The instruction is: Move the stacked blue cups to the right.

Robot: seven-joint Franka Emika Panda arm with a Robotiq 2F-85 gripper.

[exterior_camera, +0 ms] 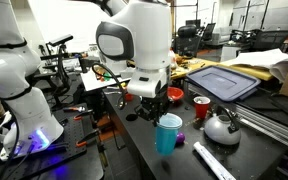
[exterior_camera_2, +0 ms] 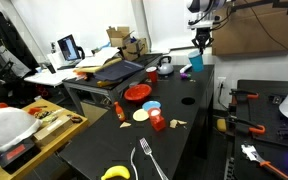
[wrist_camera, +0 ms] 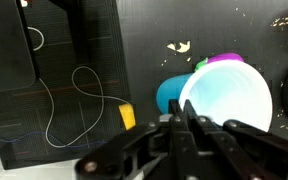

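I will release the stacked blue cups on the black table [exterior_camera: 181,160] close beside the white bar.
The stacked blue cups [exterior_camera: 168,133] are held in my gripper above the black table, with a small purple thing [exterior_camera: 180,138] below them. They also show at the table's far end in an exterior view [exterior_camera_2: 197,62]. In the wrist view I look down into their pale open rim [wrist_camera: 227,97]. My gripper [exterior_camera: 148,98] grips the cups by their rim. It also shows in an exterior view [exterior_camera_2: 202,42]. In the wrist view its fingers [wrist_camera: 182,122] are nearly closed on the rim's left edge.
A silver kettle [exterior_camera: 221,126], a red cup [exterior_camera: 200,103] and a white bar [exterior_camera: 214,160] stand near the cups. A blue tray [exterior_camera: 222,80] lies behind. A red bowl [exterior_camera_2: 137,93], a small blue dish [exterior_camera_2: 151,106], a fork [exterior_camera_2: 147,150] and a banana [exterior_camera_2: 114,173] lie nearer.
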